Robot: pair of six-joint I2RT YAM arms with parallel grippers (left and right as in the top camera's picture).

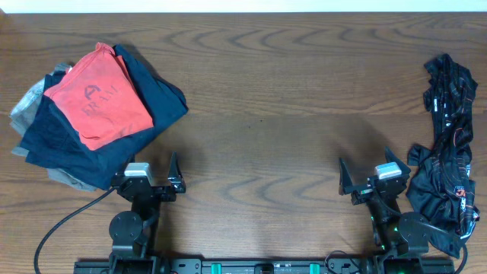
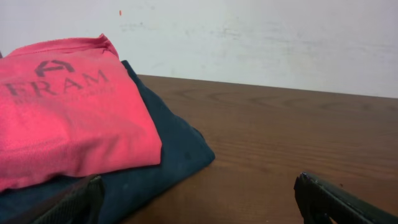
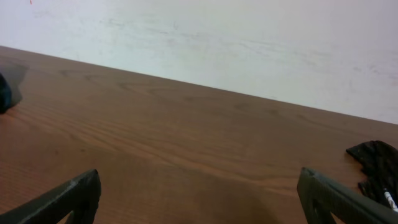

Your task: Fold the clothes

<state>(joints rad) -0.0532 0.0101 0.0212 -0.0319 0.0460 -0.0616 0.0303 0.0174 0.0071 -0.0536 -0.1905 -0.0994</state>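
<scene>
Next, I move my right gripper next to the dark denim garment's middle [image 1: 437,173], beside the fold that sticks out toward the table's centre, and close it there.
The dark denim garment [image 1: 445,144] with fine white and orange lines lies crumpled along the table's right edge. A corner of it shows at the right edge of the right wrist view [image 3: 379,163]. My right gripper [image 1: 368,174] is open and empty, just left of the denim garment near the front edge. In its own view [image 3: 199,196] only bare wood lies between the fingers. My left gripper [image 1: 146,169] is open and empty at the front left, right beside the pile of folded garments; its fingers show wide apart in the left wrist view [image 2: 199,199].
A pile of folded clothes sits at the left: a red-orange shirt [image 1: 97,95] on navy garments [image 1: 156,99], with grey cloth [image 1: 27,106] beneath. The same shirt [image 2: 68,124] and navy cloth [image 2: 168,155] show in the left half of the left wrist view. A white wall stands behind the wooden table [image 1: 289,91].
</scene>
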